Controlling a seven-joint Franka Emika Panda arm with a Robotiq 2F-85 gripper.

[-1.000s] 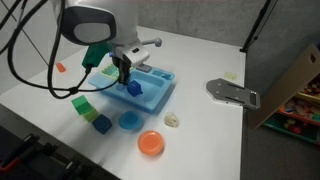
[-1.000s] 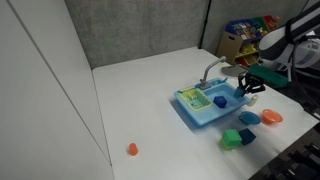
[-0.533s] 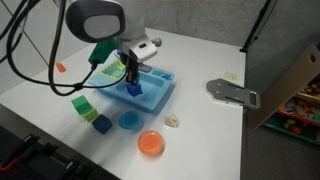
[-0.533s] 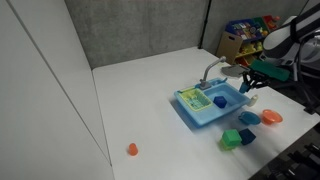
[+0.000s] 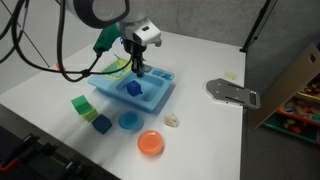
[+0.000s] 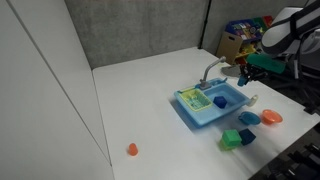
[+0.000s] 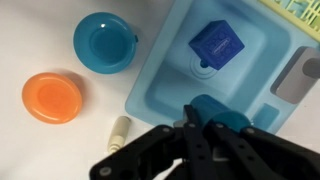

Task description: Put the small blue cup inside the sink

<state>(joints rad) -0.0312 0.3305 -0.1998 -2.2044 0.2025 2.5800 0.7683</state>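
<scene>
My gripper is going to let go of the small blue cup in the sink basin (image 5: pixel 143 83) (image 7: pixel 252 66), next to the dark blue block toward the faucet.
The small blue block (image 5: pixel 133 88) sits in the basin of the light blue sink (image 5: pixel 162 96). It also shows in the other exterior view (image 6: pixel 220 101) and in the wrist view (image 7: pixel 217 45), inside the sink (image 7: pixel 160 80). My gripper (image 5: pixel 137 68) hangs above the sink, just beyond the block and apart from it. In the wrist view its fingers (image 7: pixel 195 126) lie close together with the thin wall of a teal cup between them. The teal cup shows just behind the fingertips at the sink's edge. The grey faucet (image 6: pixel 210 72) stands at the sink's far side.
A round mid-blue dish (image 5: pixel 129 121), an orange dish (image 5: pixel 151 143) and a small beige piece (image 5: pixel 172 120) lie in front of the sink. A green block (image 5: pixel 81 104) and small blocks (image 5: pixel 100 124) lie beside it. A grey flat tool (image 5: pixel 230 92) lies at the right.
My gripper has risen higher above the sink and moved away from the block. The block stays in the basin.
</scene>
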